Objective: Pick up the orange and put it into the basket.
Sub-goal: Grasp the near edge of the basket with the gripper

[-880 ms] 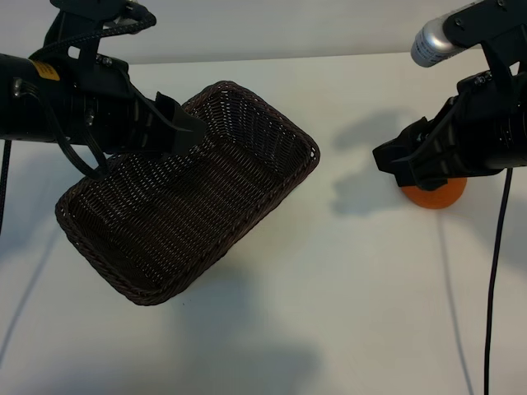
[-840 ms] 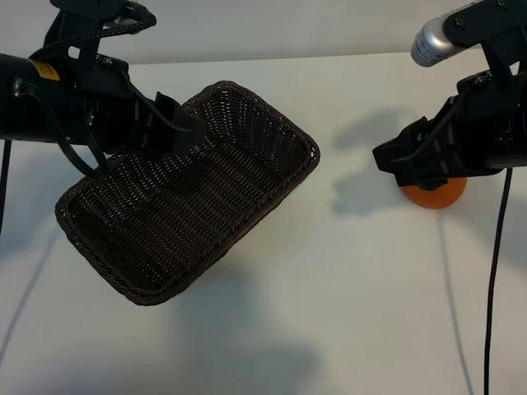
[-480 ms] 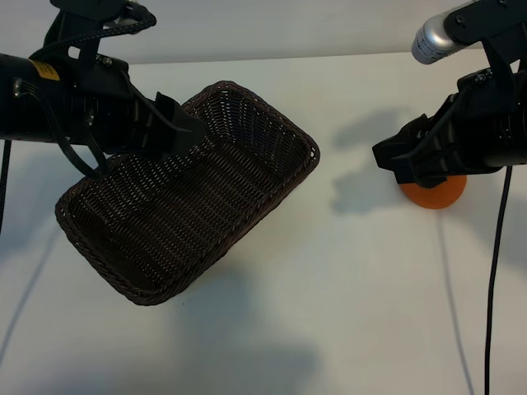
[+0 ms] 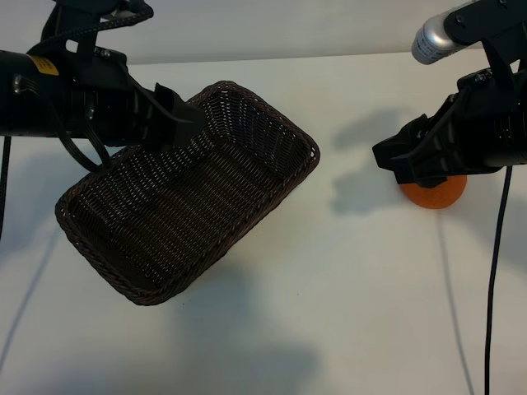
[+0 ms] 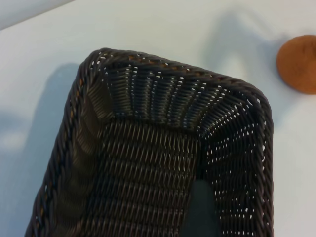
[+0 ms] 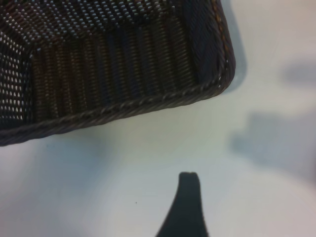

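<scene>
Next, I move my left gripper to the basket and close it on the rim of its short side (image 4: 81, 247) farthest from the orange.
The dark brown woven basket (image 4: 185, 206) lies slantwise on the white table, left of centre. My left gripper (image 4: 183, 119) hovers over its far left rim, open and empty. One dark finger (image 5: 200, 210) shows above the basket floor (image 5: 143, 177) in the left wrist view. The orange (image 4: 435, 196) sits on the table at the right, its upper part hidden under my right gripper (image 4: 403, 164). That gripper is open just above it and holds nothing. The left wrist view shows the orange (image 5: 299, 64) beyond the basket's corner. The right wrist view shows one finger (image 6: 188, 190) over bare table and the basket's corner (image 6: 197, 74).
White table (image 4: 329, 313) stretches between the basket and the orange and along the near side. Black cables (image 4: 494, 271) hang from both arms at the outer edges. A silver cylinder (image 4: 431, 41) on the right arm sticks out at the far right.
My left gripper has shifted slightly toward the far side over the basket's rim. The basket, the orange and the right arm have stayed put.
</scene>
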Motion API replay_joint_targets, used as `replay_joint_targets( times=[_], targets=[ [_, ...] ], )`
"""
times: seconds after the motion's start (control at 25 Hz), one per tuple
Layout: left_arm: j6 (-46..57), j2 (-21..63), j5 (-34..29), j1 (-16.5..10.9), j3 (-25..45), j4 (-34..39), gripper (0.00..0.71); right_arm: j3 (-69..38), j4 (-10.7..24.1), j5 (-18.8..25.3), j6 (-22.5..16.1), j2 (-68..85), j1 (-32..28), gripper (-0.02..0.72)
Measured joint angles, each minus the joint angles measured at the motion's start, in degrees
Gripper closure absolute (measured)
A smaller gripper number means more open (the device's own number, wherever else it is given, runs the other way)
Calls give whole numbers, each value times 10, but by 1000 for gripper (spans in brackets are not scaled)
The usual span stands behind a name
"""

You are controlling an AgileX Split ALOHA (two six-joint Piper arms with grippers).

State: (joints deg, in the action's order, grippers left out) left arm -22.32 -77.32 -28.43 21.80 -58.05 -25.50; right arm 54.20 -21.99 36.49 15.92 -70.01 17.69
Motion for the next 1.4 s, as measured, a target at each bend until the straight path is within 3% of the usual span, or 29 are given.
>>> replay_joint_targets(
  times=[0.28, 0.4, 0.64, 0.92, 1.08, 1.4],
  targets=[
    [20, 3, 12, 0, 0, -49, 121, 0, 0, -1, 0, 0, 0, 103],
    [75, 17, -1, 0, 0, -41, 121, 0, 0, -1, 0, 0, 0, 103],
    [338, 83, -14, 0, 21, 138, 121, 0, 0, -1, 0, 0, 0, 103],
    [598, 192, -71, 0, 122, 308, 121, 0, 0, -1, 0, 0, 0, 103],
    [704, 215, -81, 0, 166, 346, 121, 0, 0, -1, 0, 0, 0, 104],
    [804, 215, -108, 0, 214, 372, 121, 0, 0, 0, 9, 0, 0, 105]
  ],
)
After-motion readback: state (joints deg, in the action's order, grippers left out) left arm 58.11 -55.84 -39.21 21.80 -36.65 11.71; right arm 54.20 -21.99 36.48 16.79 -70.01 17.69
